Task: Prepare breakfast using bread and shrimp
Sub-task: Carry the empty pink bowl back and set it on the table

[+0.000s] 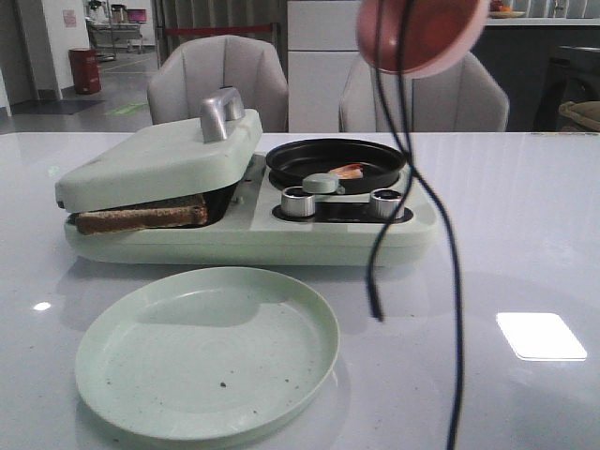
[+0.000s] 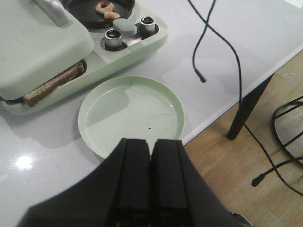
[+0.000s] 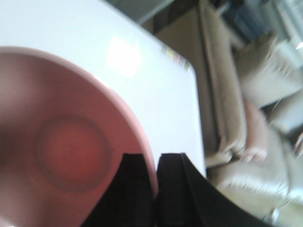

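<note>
My right gripper is going to set the pink bowl down. It will put the bowl on the open table (image 1: 564, 272) beside the pan side of the breakfast maker. The bowl is now held high and tilted.
The bread (image 1: 141, 217) lies in the pale green breakfast maker (image 1: 244, 234) under its nearly shut lid (image 1: 159, 159); only a brown crust edge shows, also in the left wrist view (image 2: 52, 85). The shrimp (image 1: 349, 172) lies in the black pan (image 1: 336, 159) on the maker's right side; it also shows in the left wrist view (image 2: 107, 10). My left gripper (image 2: 151, 146) is shut and empty, above the near rim of the pale green plate (image 2: 131, 115). My right gripper (image 3: 155, 163) is shut on the rim of the pink bowl (image 3: 66, 151), held high and tilted (image 1: 420, 33).
The pale green plate (image 1: 208, 352) sits at the table's front, before the maker. Black cables (image 1: 380, 244) hang from the raised right arm over the table's right half. The table's edge (image 2: 236, 101) and wood floor lie close by. Chairs (image 1: 217, 80) stand behind.
</note>
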### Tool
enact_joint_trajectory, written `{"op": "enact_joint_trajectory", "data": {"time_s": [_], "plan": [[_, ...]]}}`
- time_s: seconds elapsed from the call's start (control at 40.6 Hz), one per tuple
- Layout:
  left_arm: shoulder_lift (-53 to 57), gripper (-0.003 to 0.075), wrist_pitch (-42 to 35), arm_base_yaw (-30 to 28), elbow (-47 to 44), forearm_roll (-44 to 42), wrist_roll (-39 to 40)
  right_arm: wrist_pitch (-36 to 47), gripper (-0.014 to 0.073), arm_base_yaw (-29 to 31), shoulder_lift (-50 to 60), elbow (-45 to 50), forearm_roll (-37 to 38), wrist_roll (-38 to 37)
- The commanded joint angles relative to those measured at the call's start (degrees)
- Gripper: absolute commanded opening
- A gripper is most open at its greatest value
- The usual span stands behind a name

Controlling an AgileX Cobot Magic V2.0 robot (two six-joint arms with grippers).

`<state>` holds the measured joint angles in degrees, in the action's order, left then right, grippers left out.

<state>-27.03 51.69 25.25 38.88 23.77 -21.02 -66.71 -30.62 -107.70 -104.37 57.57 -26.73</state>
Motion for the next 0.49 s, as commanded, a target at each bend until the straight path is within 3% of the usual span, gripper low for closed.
{"op": "enact_joint_trajectory", "data": {"time_s": [0.0,0.295,0.468], "plan": [[-0.27,0.0101,-3.87,0.47,1.47,1.69,0.49,3.49,0.0045,3.64,8.02,6.64,-2.36,-0.27],[-0.27,0.0101,-3.87,0.47,1.47,1.69,0.49,14.37,0.0045,20.93,16.76,31.59,-20.47,0.80],[-0.27,0.0101,-3.87,0.47,1.47,1.69,0.49,25.80,0.0045,31.17,16.71,41.37,-35.92,7.22]]}}
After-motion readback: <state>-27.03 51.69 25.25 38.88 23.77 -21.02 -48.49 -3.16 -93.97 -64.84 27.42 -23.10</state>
